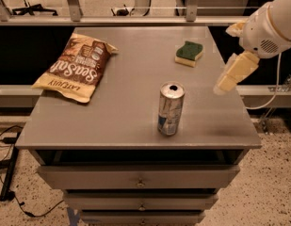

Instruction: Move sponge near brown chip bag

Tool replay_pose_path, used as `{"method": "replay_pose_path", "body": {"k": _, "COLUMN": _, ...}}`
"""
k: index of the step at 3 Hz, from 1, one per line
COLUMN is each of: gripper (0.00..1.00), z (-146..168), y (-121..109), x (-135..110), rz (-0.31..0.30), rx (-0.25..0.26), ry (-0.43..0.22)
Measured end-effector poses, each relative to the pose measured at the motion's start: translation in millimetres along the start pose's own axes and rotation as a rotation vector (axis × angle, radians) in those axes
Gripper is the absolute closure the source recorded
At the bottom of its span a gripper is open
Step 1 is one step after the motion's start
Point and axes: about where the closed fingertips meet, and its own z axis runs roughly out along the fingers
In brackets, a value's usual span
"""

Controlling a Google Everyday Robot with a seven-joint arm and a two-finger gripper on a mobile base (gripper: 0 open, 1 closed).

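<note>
The green sponge is my next target. I should move my gripper to it and close on the sponge's near end [192, 59], toward the silver drink can.
The sponge [189, 53], green on top with pale yellow foam beneath, lies flat at the back right of the grey table [126, 112]. The brown chip bag [75, 67] with white "Sea Salt" lettering lies flat at the back left, far from the sponge. My gripper [231, 51] hangs at the table's right edge, a little right of the sponge and above the tabletop. Its cream fingers [233, 72] stand apart and hold nothing.
A silver drink can [170, 108] stands upright near the front middle of the table, between the sponge and the front edge. Drawers sit under the tabletop. A metal rail runs behind the table. Cables lie on the floor at the left.
</note>
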Motion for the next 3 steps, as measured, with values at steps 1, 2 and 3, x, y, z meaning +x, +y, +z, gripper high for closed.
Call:
{"method": "replay_pose_path", "body": {"k": 1, "gripper": 0.00, "z": 35, "y": -40, "x": -5, "rz": 0.072, "rx": 0.025, "ry": -0.147}}
{"method": "replay_pose_path", "body": {"k": 2, "gripper": 0.00, "z": 73, "y": -81, "x": -5, "rz": 0.202, "rx": 0.053, "ry": -0.283}}
{"method": "replay_pose_path", "body": {"k": 3, "gripper": 0.00, "z": 108, "y": -111, "x": -4, "rz": 0.341, "rx": 0.072, "ry": -0.401}}
